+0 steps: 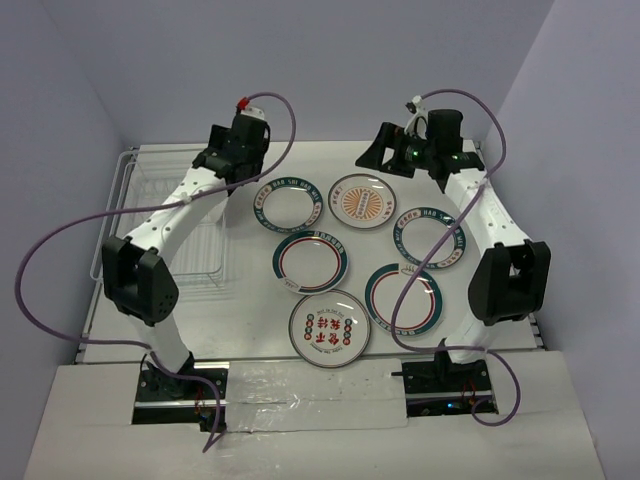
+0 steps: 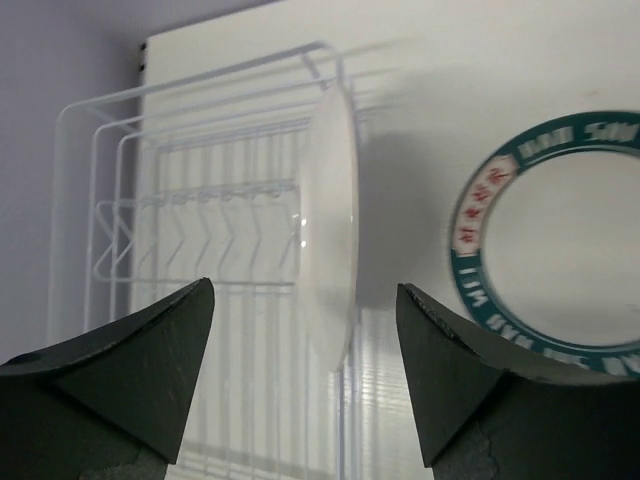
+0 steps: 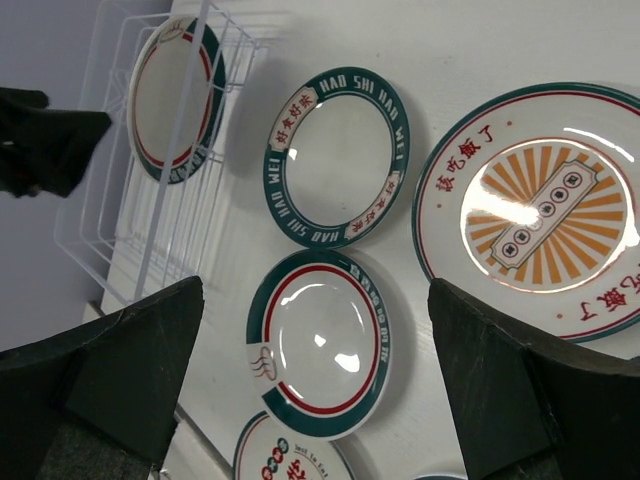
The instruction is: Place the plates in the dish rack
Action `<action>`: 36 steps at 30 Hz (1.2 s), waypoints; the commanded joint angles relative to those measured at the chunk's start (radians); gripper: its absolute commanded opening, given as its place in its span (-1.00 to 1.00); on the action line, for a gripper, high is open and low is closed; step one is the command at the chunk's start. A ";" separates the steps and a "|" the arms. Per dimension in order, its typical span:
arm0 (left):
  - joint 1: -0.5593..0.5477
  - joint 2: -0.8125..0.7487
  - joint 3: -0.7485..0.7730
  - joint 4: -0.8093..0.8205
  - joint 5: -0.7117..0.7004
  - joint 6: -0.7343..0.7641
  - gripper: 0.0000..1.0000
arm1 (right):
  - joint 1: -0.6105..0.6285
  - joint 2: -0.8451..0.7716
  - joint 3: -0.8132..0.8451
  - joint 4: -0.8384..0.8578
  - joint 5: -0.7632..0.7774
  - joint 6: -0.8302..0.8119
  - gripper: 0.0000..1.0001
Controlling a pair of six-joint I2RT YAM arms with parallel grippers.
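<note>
Next, I need to close my right gripper on the sunburst plate, on its rim [image 1: 395, 195] farthest from the dish rack.
The white wire dish rack [image 1: 150, 205] stands at the table's left. One green-and-red-rimmed plate stands upright in it at its right side; it shows edge-on in the left wrist view [image 2: 332, 230] and face-on in the right wrist view [image 3: 175, 100]. My left gripper [image 1: 235, 172] is open and empty, just short of that plate [image 2: 302, 290]. Flat on the table lie a green lettered plate [image 1: 290, 205], the sunburst plate [image 1: 362, 200], another lettered plate [image 1: 432, 237], two green-and-red ringed plates [image 1: 311, 262] [image 1: 403, 298] and the red-character plate [image 1: 329, 328]. My right gripper [image 1: 385, 158] is open and empty above them [image 3: 315, 290].
Purple cables loop from both arms over the table; the right arm's cable [image 1: 420, 270] crosses two plates. Grey walls close in the far and side edges. The left gripper's dark body [image 3: 50, 140] shows beside the rack in the right wrist view.
</note>
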 commanded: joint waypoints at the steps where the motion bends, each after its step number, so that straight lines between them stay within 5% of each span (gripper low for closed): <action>1: -0.003 -0.090 0.085 -0.035 0.204 -0.046 0.68 | -0.007 0.036 0.091 -0.046 0.056 -0.073 1.00; 7: 0.031 -0.187 0.095 0.013 0.404 -0.109 0.99 | -0.007 0.210 0.290 -0.247 0.167 -0.211 1.00; 16: 0.169 -0.348 -0.175 0.266 0.819 -0.140 0.99 | -0.065 0.510 0.594 -0.440 0.179 -0.404 0.93; 24: 0.219 -0.303 -0.117 0.136 0.980 -0.066 0.98 | -0.136 0.700 0.711 -0.491 0.164 -0.444 0.89; 36: 0.237 -0.285 -0.119 0.123 1.028 -0.080 0.98 | -0.145 0.853 0.723 -0.508 -0.034 -0.391 0.32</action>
